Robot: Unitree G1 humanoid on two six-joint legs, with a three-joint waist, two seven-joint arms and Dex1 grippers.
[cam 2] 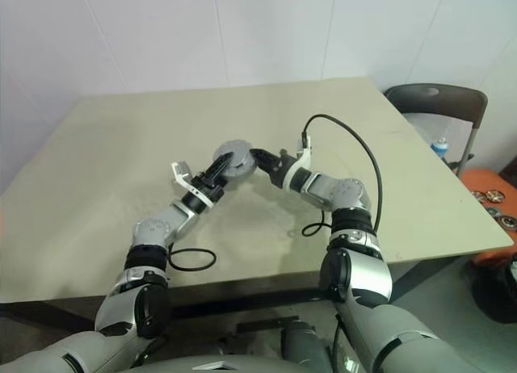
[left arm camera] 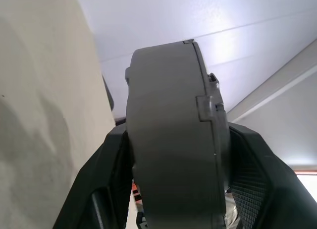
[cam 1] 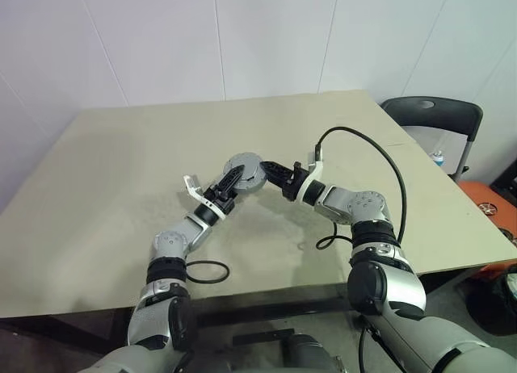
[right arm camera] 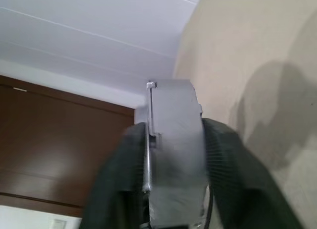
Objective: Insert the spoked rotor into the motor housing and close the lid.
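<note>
The motor housing, now hanging a little above the table, will be released by my left gripper on the bare table (cam 1: 166,182) beside its white bracket, away from my right gripper.
The motor housing (cam 1: 244,173), a round grey case, hangs a little above the table between my two grippers. Its lid (cam 1: 241,164), a plain grey disc, lies closed on it and faces up toward my head cameras. My left gripper (cam 1: 233,179) is shut on the housing (left arm camera: 173,140), one black finger (left arm camera: 106,184) pressed on each flat face. From the other side my right gripper (cam 1: 271,169) reaches the housing (right arm camera: 173,154), which sits within it. The spoked rotor is hidden.
The beige table (cam 1: 113,187) spreads wide around the arms. A black cable (cam 1: 380,155) arcs over my right forearm and another loops by the table's front edge (cam 1: 206,270). A dark chair (cam 1: 434,115) stands off the right corner.
</note>
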